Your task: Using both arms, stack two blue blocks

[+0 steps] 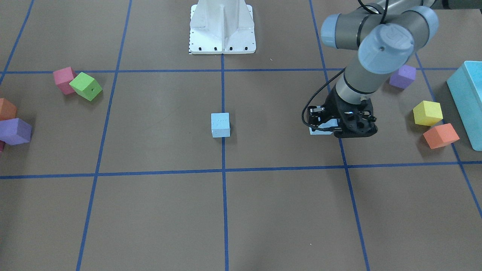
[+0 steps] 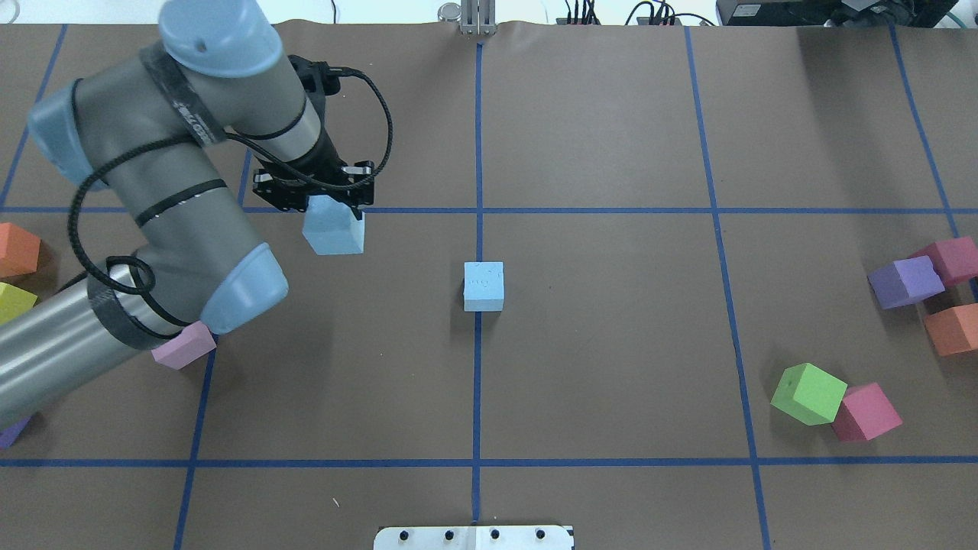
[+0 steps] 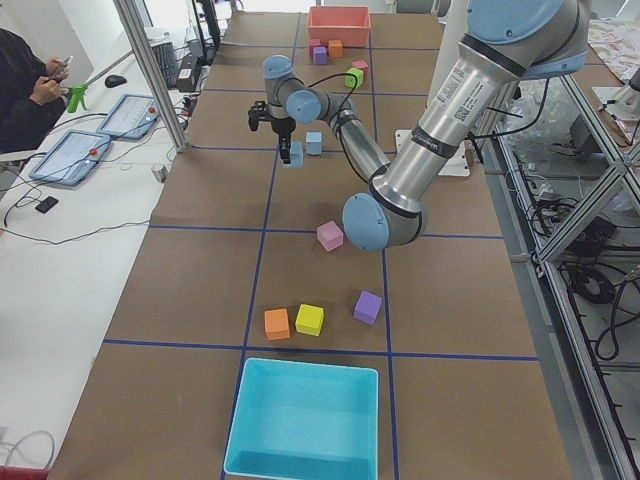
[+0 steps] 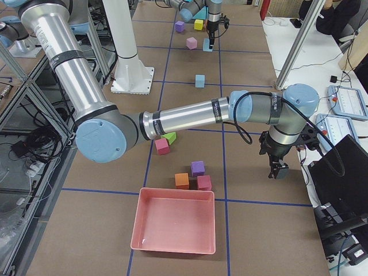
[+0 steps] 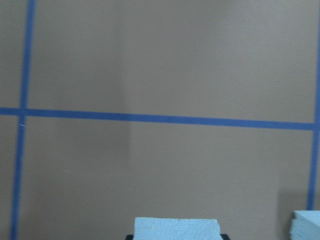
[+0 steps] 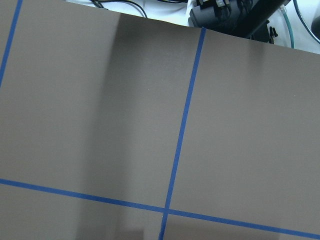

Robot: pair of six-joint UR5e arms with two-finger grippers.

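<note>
The robot's left gripper will release its blue block on top of the pale blue block (image 1: 220, 119) (image 5: 309, 226) that sits on the table's centre line.
One pale blue block (image 2: 484, 286) sits on the table's centre line, also seen in the front view (image 1: 220, 125). My left gripper (image 2: 328, 208) is shut on the second blue block (image 2: 334, 231), to the left of the first one. In the front view the left gripper (image 1: 340, 130) covers most of this block (image 1: 319, 130). In the left wrist view the held block (image 5: 177, 228) is at the bottom edge and the other block (image 5: 306, 224) at the bottom right corner. My right gripper (image 4: 278, 169) shows only in the exterior right view, far from both blocks; I cannot tell whether it is open or shut.
A green cube (image 2: 807, 393), a dark pink cube (image 2: 866, 412), a purple cube (image 2: 905, 281) and an orange cube (image 2: 951, 328) lie at the right. A pink cube (image 2: 183, 345) lies under the left arm. A turquoise box (image 1: 467, 101) and a pink tray (image 4: 175, 227) stand at the table's ends.
</note>
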